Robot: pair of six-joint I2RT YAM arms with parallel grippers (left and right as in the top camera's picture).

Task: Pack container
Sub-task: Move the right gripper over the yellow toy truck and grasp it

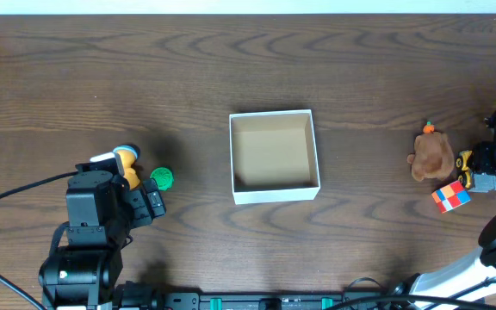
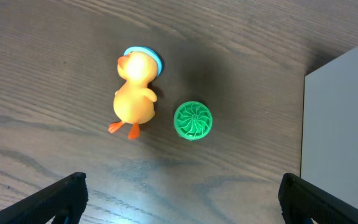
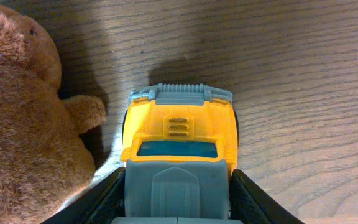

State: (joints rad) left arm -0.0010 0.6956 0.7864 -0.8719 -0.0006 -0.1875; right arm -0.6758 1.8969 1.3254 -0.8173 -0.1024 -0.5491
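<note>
The yellow toy truck, which still rests on the table, will be released by my right gripper inside the white container (image 1: 288, 155), near the side of the container that faces the bear.
The container (image 1: 275, 192) is a square white box with a brown inside, lidless, at the table's middle; its white wall shows in the left wrist view (image 2: 340, 124). A yellow duck (image 1: 127, 164) and a green ridged disc (image 1: 162, 178) lie left of it, also in the left wrist view: duck (image 2: 135, 93), disc (image 2: 193, 120). My left gripper (image 2: 179, 199) is open and empty, just short of them. My right gripper (image 3: 178, 193) at the far right is shut on a yellow and grey toy truck (image 3: 179, 143), which rests on the table (image 1: 476, 168).
A brown plush bear (image 1: 433, 155) lies just left of the truck, touching close in the right wrist view (image 3: 23, 118). A red, white and blue cube (image 1: 450, 197) sits in front of the bear. Cables run along the table's front edge.
</note>
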